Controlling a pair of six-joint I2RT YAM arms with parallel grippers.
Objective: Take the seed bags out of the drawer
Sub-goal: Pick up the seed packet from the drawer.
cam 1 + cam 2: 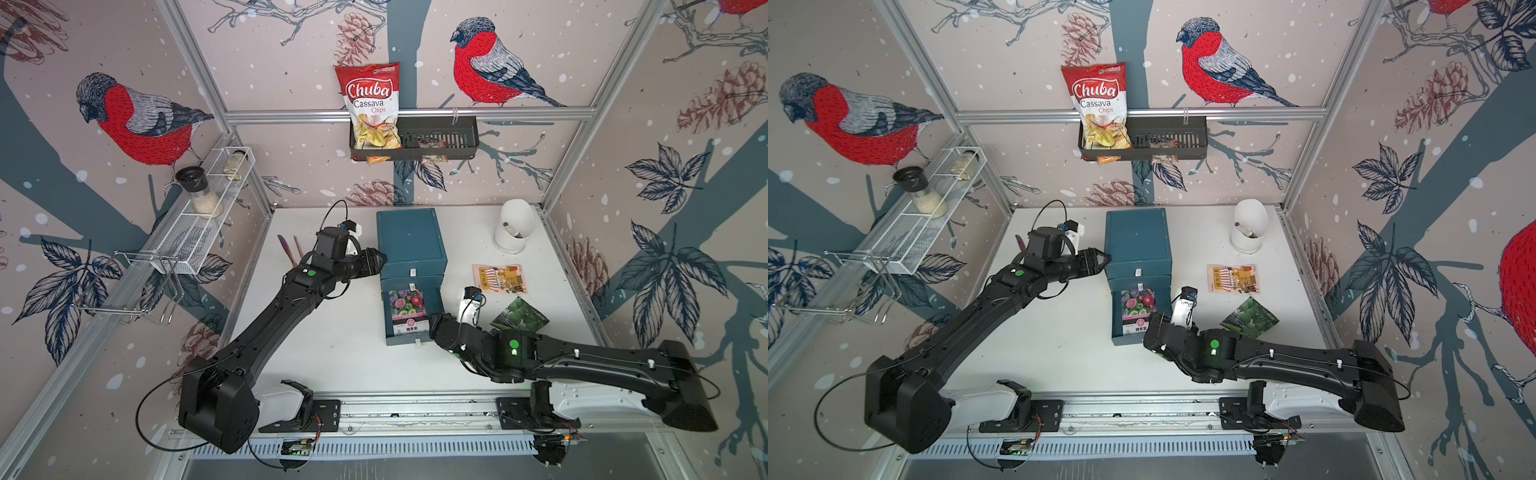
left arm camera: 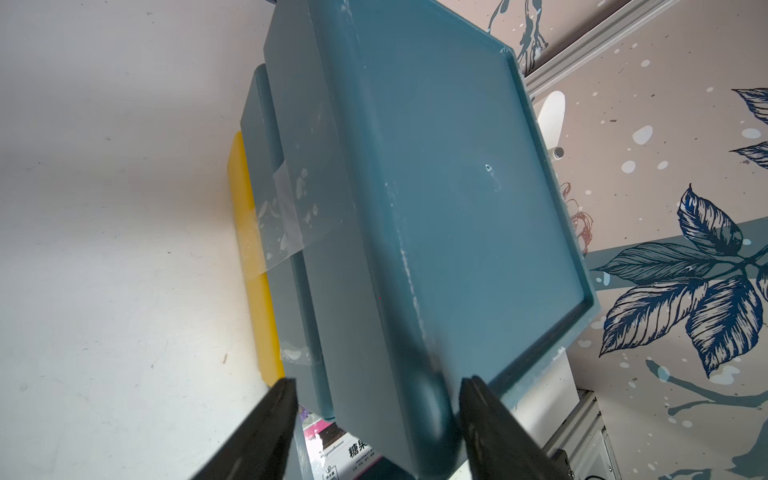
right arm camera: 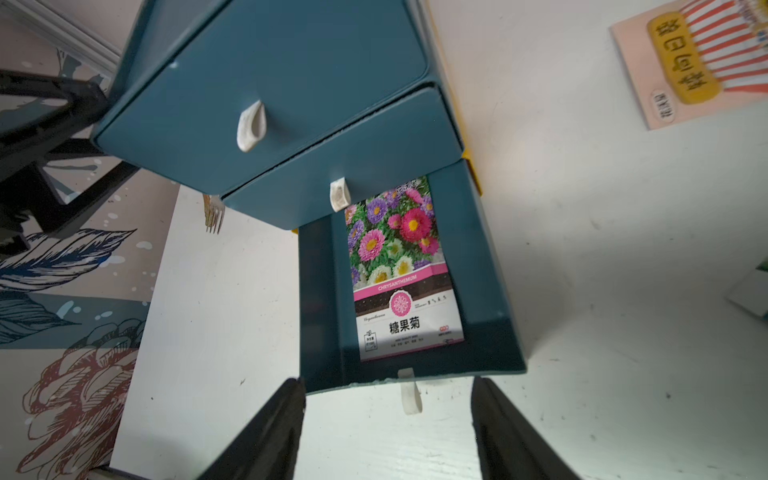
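My left gripper is at the cabinet's front corner. It should grip the cabinet's top edge farther back (image 2: 393,280) before my right gripper reaches for the seed bag.
A teal cabinet (image 1: 409,241) stands mid-table with its bottom drawer (image 1: 435,299) pulled out. In that drawer lies the pink-purple flower seed bag (image 1: 406,309) (image 1: 1138,309) (image 3: 399,266), face up. The cream-orange striped seed bag (image 1: 500,278) (image 1: 1233,278) (image 3: 698,62) and the dark green seed bag (image 1: 519,316) (image 1: 1250,318) lie on the table right of the cabinet. My right gripper (image 1: 436,326) (image 3: 388,384) hovers open and empty over the drawer's front edge. My left gripper (image 1: 380,259) (image 2: 378,384) is open, its jaws straddling the cabinet's upper left front corner.
A red chips bag (image 1: 370,108) stands in a black wall basket (image 1: 457,137) at the back. A white wire rack (image 1: 199,224) with jars hangs on the left wall. An open white container (image 1: 513,226) sits back right. Utensils (image 1: 286,249) lie behind the left arm.
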